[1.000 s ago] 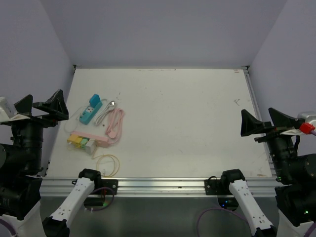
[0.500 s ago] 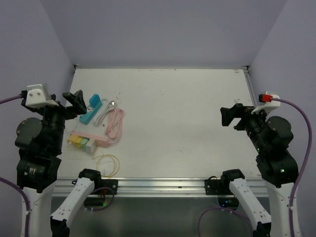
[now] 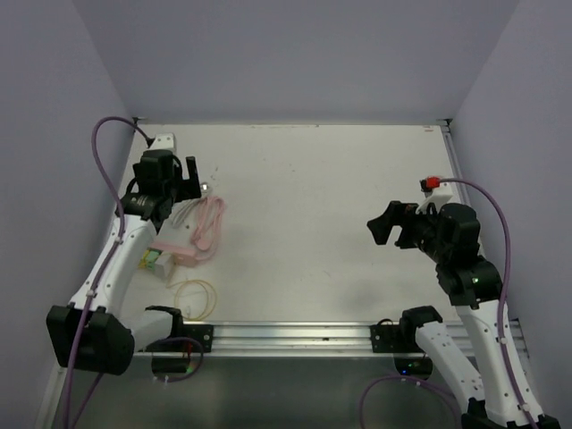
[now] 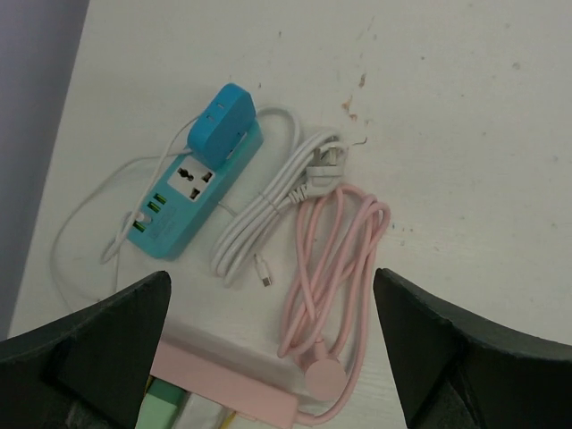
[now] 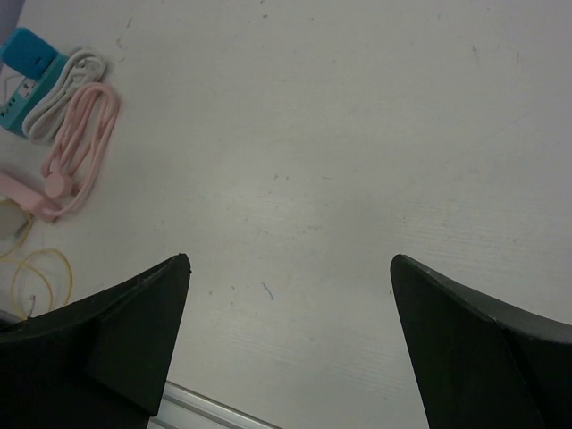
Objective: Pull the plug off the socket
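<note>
The blue socket strip's cable is to be lifted next. My left gripper should go to the bundled white cable's middle point(image 3: 186, 211) point(image 4: 256, 208), beside its thin tie, and close there to lift it.
In the left wrist view a blue plug point(image 4: 222, 119) sits in the far end of a blue socket strip point(image 4: 183, 201), whose thin white lead loops off to the left. My left gripper point(image 4: 273, 277) hangs open above the table, nearer than the strip, over a coiled pink cable point(image 4: 335, 246). In the top view the left gripper point(image 3: 185, 175) covers the strip. The right gripper point(image 3: 393, 227) is open over bare table on the right, far from the strip; its wrist view shows the blue socket strip point(image 5: 20, 67) at the far left.
A bundled white cable point(image 4: 268, 201) lies between the strip and the pink cable. A pink power strip point(image 4: 223, 380) with green and white blocks beside it lies nearer. A yellow loop point(image 3: 195, 295) rests near the front rail point(image 3: 286, 335). Walls stand on three sides.
Both arms have swung in from the sides and reached over the table. The left one has come over the cables and strips, the right one over the right half. Both grippers stay open.
</note>
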